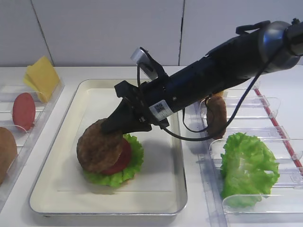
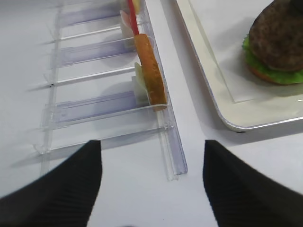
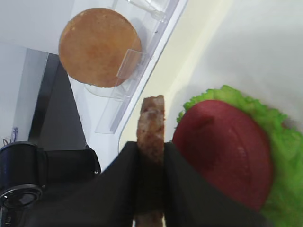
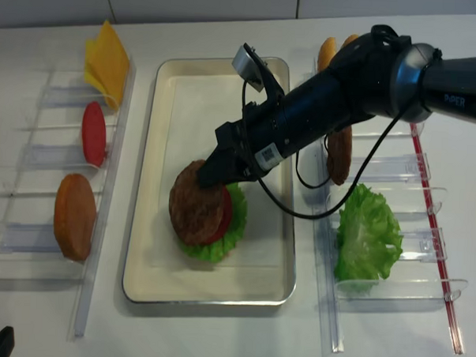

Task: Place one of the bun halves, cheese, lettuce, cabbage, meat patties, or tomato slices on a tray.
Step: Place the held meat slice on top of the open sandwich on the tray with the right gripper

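Note:
The tomato slice point(image 4: 211, 211) point(image 3: 223, 153) is over the lettuce leaf. Next, my right gripper lets go of the brown meat patty on top of it. The patty is now held tilted over the tomato.
The cream tray point(image 1: 165, 198) lies in the middle. On it a tomato slice point(image 3: 222, 151) rests on a lettuce leaf point(image 1: 135, 163). My right gripper point(image 1: 115, 124) reaches across from the right and is shut on a brown meat patty point(image 1: 97, 146), holding it tilted over the tomato slice. The right wrist view shows that patty point(image 3: 150, 125) edge-on between the black fingers. A second patty point(image 1: 217, 116) stands in the right rack. My left gripper point(image 2: 151, 161) hangs open over bare table by the left rack, holding nothing.
The left clear rack point(image 1: 45, 111) holds cheese point(image 1: 41, 75), a tomato slice point(image 1: 23, 111) and a bun half point(image 1: 5, 151). The right rack point(image 1: 265, 142) holds a big lettuce leaf point(image 1: 246, 165). The arm's black cable point(image 1: 199, 135) loops over the tray's right rim.

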